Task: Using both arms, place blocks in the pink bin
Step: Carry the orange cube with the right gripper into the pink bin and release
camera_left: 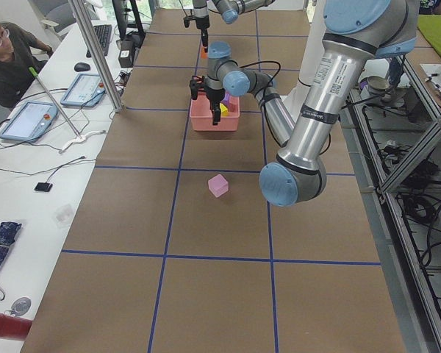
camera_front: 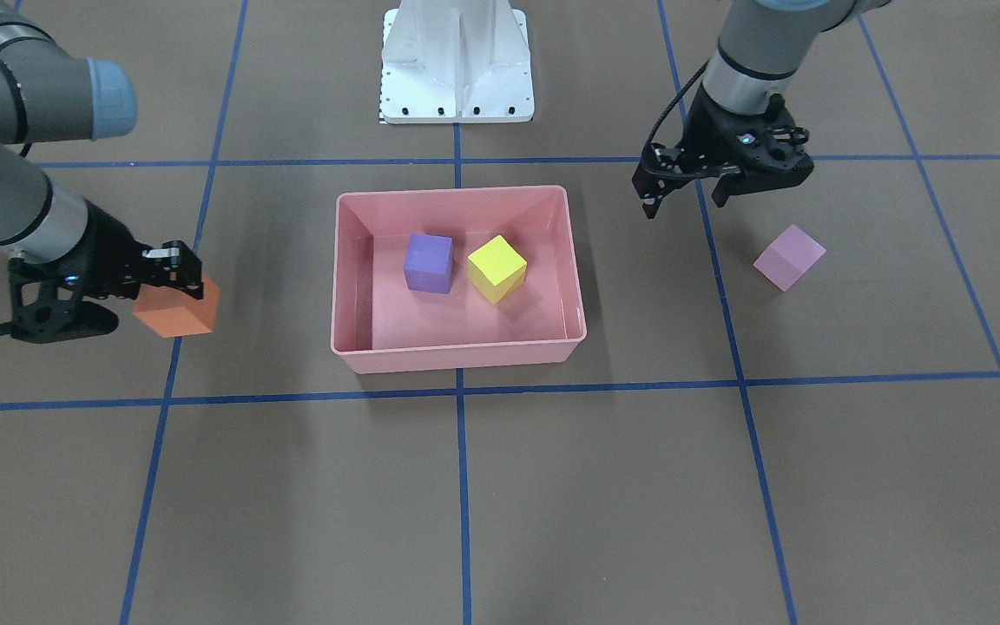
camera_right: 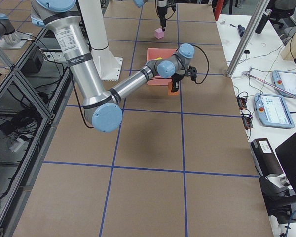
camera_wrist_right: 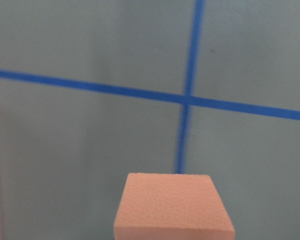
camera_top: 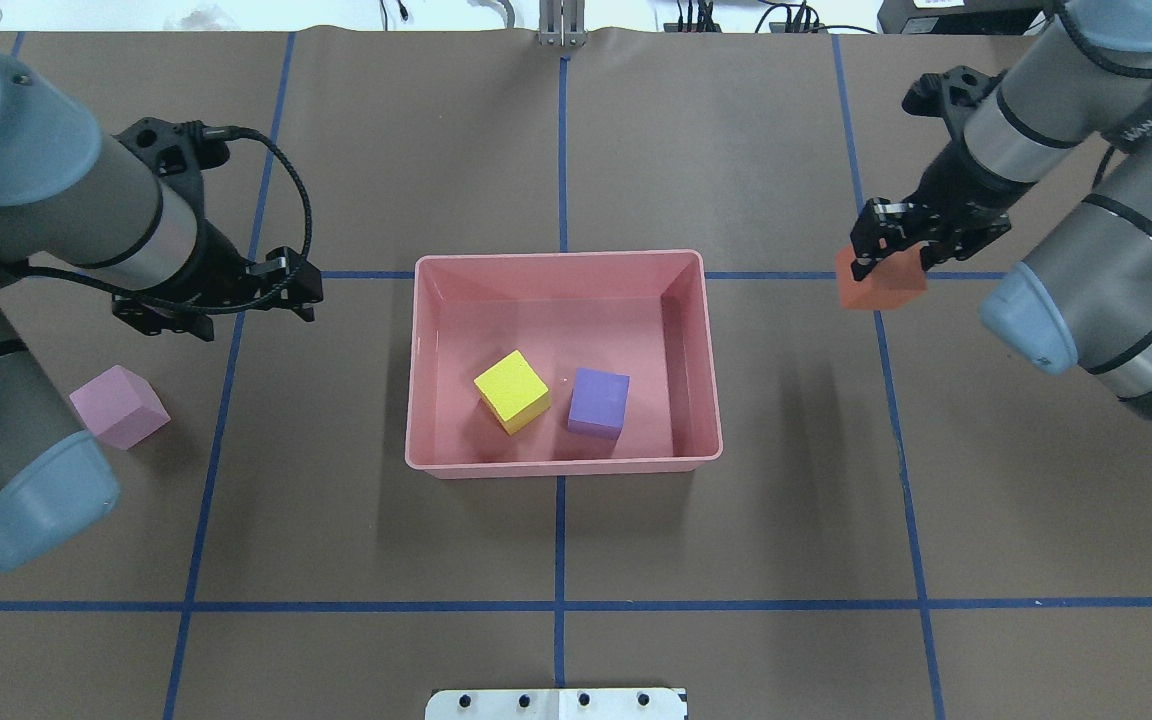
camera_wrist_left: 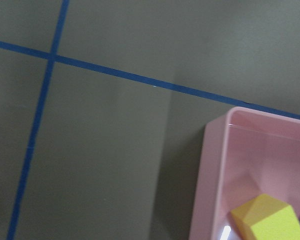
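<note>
Next, I drop the orange block from my right gripper inside the pink bin, beside the bin's side (camera_front: 454, 322) that is farthest from the white pedestal base. The orange block is now well beside the bin.
The pink bin (camera_front: 457, 356) (camera_top: 561, 465) sits mid-table and holds the purple block (camera_front: 428, 262) (camera_top: 598, 402) and the yellow block (camera_front: 496, 268) (camera_top: 512, 391). My right gripper (camera_front: 179, 286) (camera_top: 891, 262) is shut on the orange block (camera_front: 177, 311) (camera_top: 881, 285) (camera_wrist_right: 172, 207), well to the bin's right side. The block is lifted off the table. My left gripper (camera_front: 684, 200) (camera_top: 256, 310) is open and empty, above the table between the bin and the pale pink-lilac block (camera_front: 788, 256) (camera_top: 119, 406), which lies on the table. The left wrist view shows a bin corner (camera_wrist_left: 205, 200) and the yellow block (camera_wrist_left: 270, 220).
The white pedestal base (camera_front: 457, 61) (camera_top: 556, 703) stands behind the bin on the robot's side. Blue tape lines cross the brown table. An operator (camera_left: 7, 51) sits at a side desk with tablets, beyond the table's far edge.
</note>
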Available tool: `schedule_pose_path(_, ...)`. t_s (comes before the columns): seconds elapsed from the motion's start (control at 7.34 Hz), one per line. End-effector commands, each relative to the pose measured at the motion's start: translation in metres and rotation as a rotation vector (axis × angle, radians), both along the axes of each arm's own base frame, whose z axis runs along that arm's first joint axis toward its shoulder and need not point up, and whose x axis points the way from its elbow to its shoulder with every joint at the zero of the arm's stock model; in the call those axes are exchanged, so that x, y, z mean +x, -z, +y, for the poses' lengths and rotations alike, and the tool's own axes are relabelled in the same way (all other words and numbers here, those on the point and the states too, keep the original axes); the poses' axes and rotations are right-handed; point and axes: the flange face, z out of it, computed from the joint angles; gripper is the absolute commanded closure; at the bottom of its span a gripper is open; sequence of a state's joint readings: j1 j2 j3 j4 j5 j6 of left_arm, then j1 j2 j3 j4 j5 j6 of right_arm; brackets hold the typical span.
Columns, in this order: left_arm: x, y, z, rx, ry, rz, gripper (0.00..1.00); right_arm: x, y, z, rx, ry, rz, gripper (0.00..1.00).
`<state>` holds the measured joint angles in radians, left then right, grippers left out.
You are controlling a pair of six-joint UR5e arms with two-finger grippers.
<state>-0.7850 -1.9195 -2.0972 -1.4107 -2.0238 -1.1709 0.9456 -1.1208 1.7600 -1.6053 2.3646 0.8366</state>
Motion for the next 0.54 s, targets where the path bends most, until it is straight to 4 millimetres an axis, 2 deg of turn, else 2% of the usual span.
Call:
schedule_pose_path(0.0,-0.054,-0.061,-0.005,0.051,-0.076,-0.039,0.0,-0.087,0.113,0.032,-0.091,-0.06,-0.055,1.0)
schedule_pose_path(0.14,-0.076,-0.088,-0.006,0.081,-0.108,-0.066,0.0,-0.13,0.136,0.05,-0.086,-0.105,-0.026,1.0)
schedule_pose_path(0.27,-0.097,-0.108,-0.01,0.099,-0.125,-0.097,0.0,-0.159,0.144,0.054,-0.083,-0.133,0.003,1.0)
schedule_pose_path(0.41,-0.105,-0.122,-0.008,0.1,-0.144,-0.116,0.0,-0.178,0.141,0.049,-0.073,-0.135,0.008,1.0)
